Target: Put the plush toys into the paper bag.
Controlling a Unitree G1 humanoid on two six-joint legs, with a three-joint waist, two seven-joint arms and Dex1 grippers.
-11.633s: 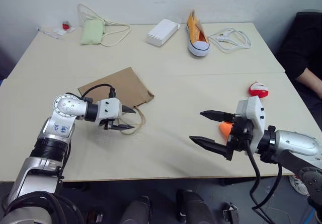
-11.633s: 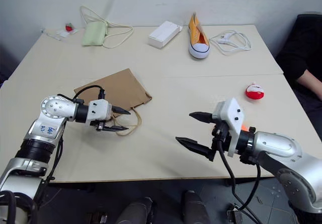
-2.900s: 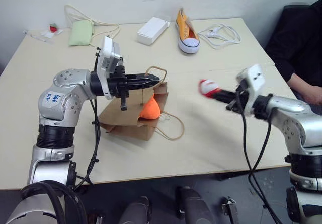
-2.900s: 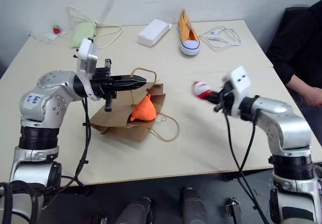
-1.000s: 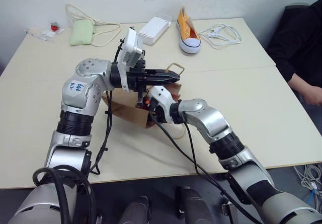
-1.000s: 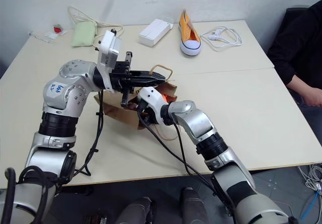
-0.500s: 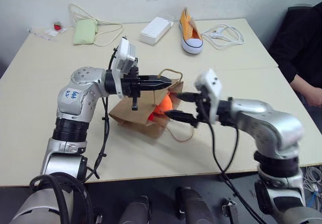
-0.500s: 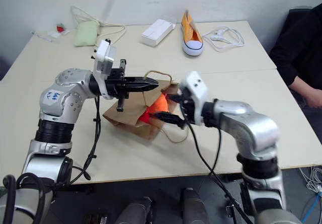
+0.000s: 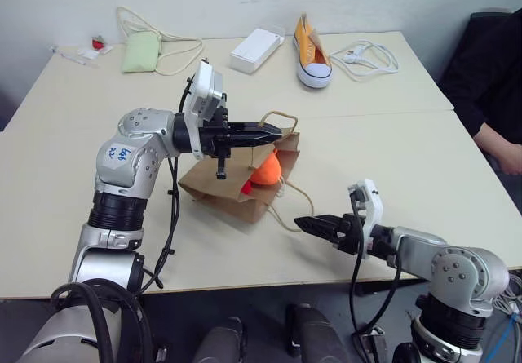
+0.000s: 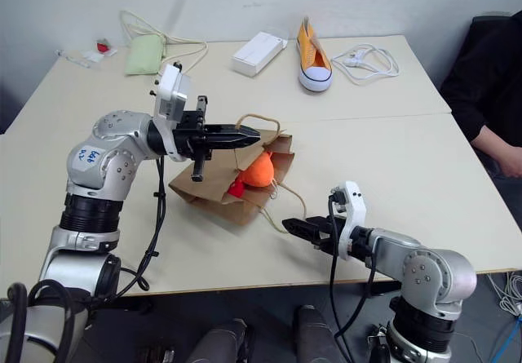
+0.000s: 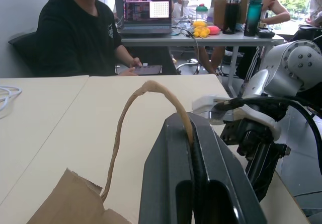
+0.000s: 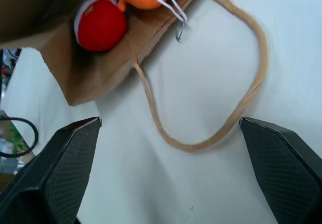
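The robot's left gripper needs to release the brown paper bag, now held up by its upper handle, once the bag stands upright on the table (image 9: 297, 179).
The brown paper bag (image 9: 218, 187) lies on the table with its mouth lifted. My left gripper (image 9: 263, 133) is shut on its upper cord handle (image 11: 151, 88) and holds it up. In the bag's mouth sit the plush toys: the orange one (image 9: 265, 170) and, just beside it, the small red-and-white one (image 12: 99, 23). The lower handle loop (image 12: 241, 108) trails flat on the table. My right gripper (image 9: 314, 226) is open and holds nothing, low over the table near its front edge, a hand's width from the bag's mouth and pointing toward it.
Along the far edge lie a pale green pouch (image 9: 141, 51), a white box (image 9: 255, 49), an orange sneaker (image 9: 312, 53) and a white cable (image 9: 369, 57). A person in black sits at the table's right side (image 9: 497, 94).
My right gripper has opened, left the red-and-white toy in the bag's mouth, and drawn back and down toward the table's front edge. The left gripper still holds the handle up.
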